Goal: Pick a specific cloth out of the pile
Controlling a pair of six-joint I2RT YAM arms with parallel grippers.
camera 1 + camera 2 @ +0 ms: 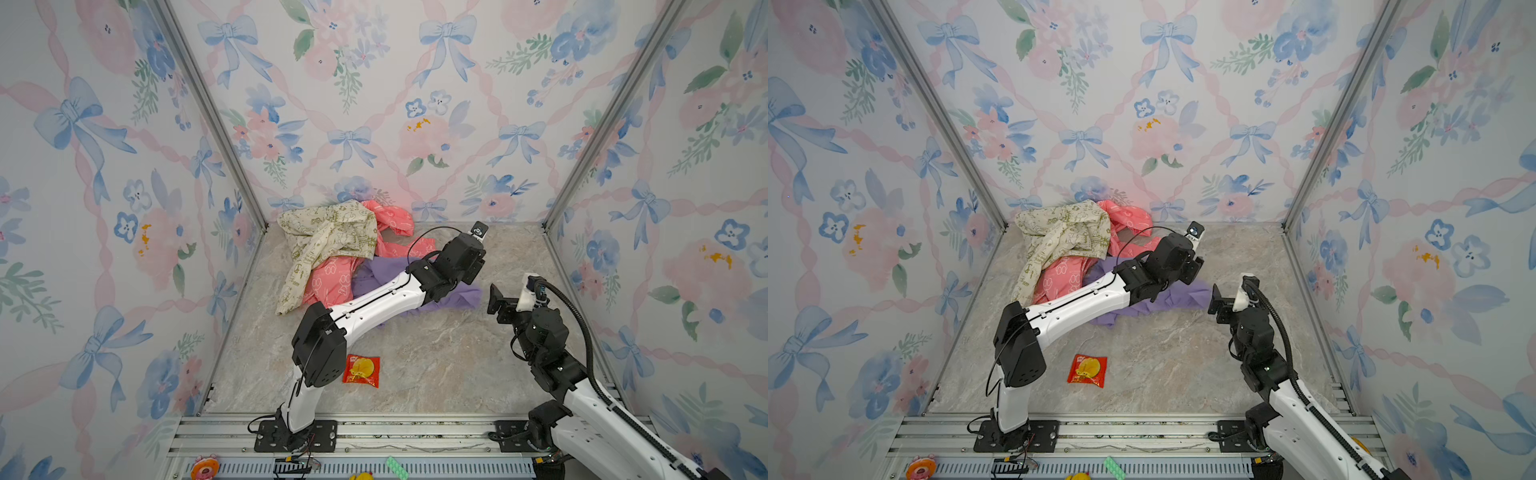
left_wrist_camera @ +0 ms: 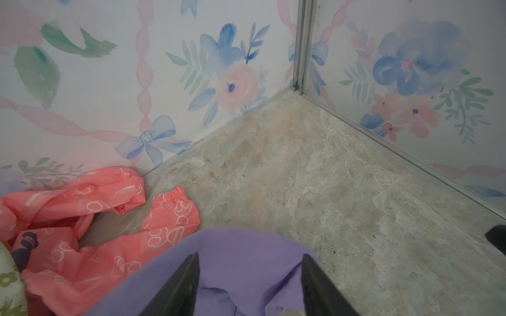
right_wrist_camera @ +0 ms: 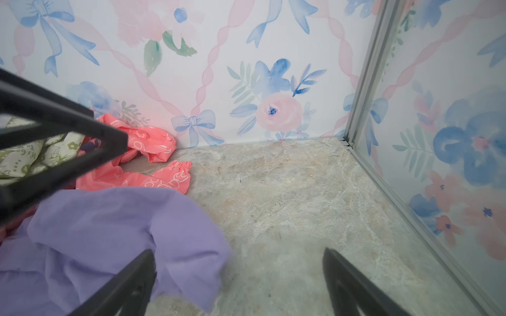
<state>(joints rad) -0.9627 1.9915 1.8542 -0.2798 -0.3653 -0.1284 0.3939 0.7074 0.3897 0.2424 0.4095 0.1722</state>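
The lavender cloth's inner end rests against the coral-pink fabric, so my left gripper should move back, grab that end (image 1: 365, 287) and carry it clear of the pile.
The cloth (image 1: 461, 297) (image 1: 1187, 296) is plain lavender and lies crumpled on the marble floor, just right of the pile. The pile (image 1: 328, 237) (image 1: 1059, 237) is cream fabric with green print heaped over coral-pink fabric (image 1: 332, 282), against the back wall. My left gripper (image 2: 250, 255) hangs over the cloth (image 2: 246, 246). Its jaws stand wide apart and the fabric lies slack below and between them. My right gripper (image 1: 500, 305) (image 3: 238, 251) is open just right of the cloth's edge (image 3: 109, 227), with bare floor between its fingers.
A red snack packet (image 1: 360, 370) (image 1: 1087, 370) lies on the floor near the front, beside the left arm's base. Floral walls close in the back and both sides, with a metal corner post (image 2: 301, 43). Small toys (image 1: 205, 467) sit on the front rail.
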